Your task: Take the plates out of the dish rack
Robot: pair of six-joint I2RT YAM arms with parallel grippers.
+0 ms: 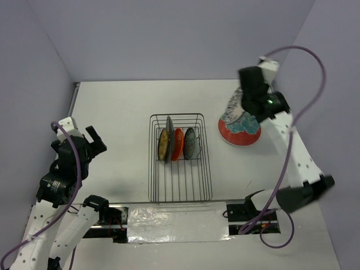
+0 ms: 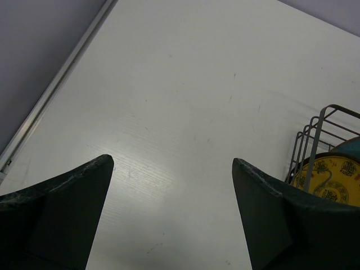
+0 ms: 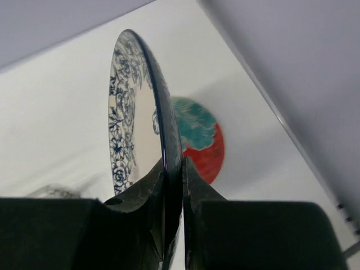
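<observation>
My right gripper is going to lower the pale, blue-patterned plate and let go of it on top of the red and teal plate (image 1: 242, 127) (image 3: 193, 140). The patterned plate is still held tilted high above it, so it's too early to let go.
The wire dish rack (image 1: 180, 185) stands mid-table. It holds a yellow-amber plate (image 1: 163, 144), a dark teal plate (image 1: 169, 132), an orange-red plate (image 1: 178, 144) and a grey speckled plate (image 1: 190, 143), all on edge. My right gripper (image 1: 251, 107) is shut on the rim of a pale blue patterned plate (image 1: 233, 114), held tilted high above a red and teal plate (image 1: 242, 136) lying on the table at the right. In the right wrist view the gripper (image 3: 181, 166) pinches the patterned plate (image 3: 132, 112) over the red plate (image 3: 205, 146). My left gripper (image 1: 95, 140) is open and empty, left of the rack.
The left wrist view shows the open gripper (image 2: 173, 163) over bare white table, with the rack's corner (image 2: 315, 140) and the yellow plate (image 2: 332, 177) at the right. Purple walls enclose the table. A foil-covered strip (image 1: 177, 222) lies at the near edge.
</observation>
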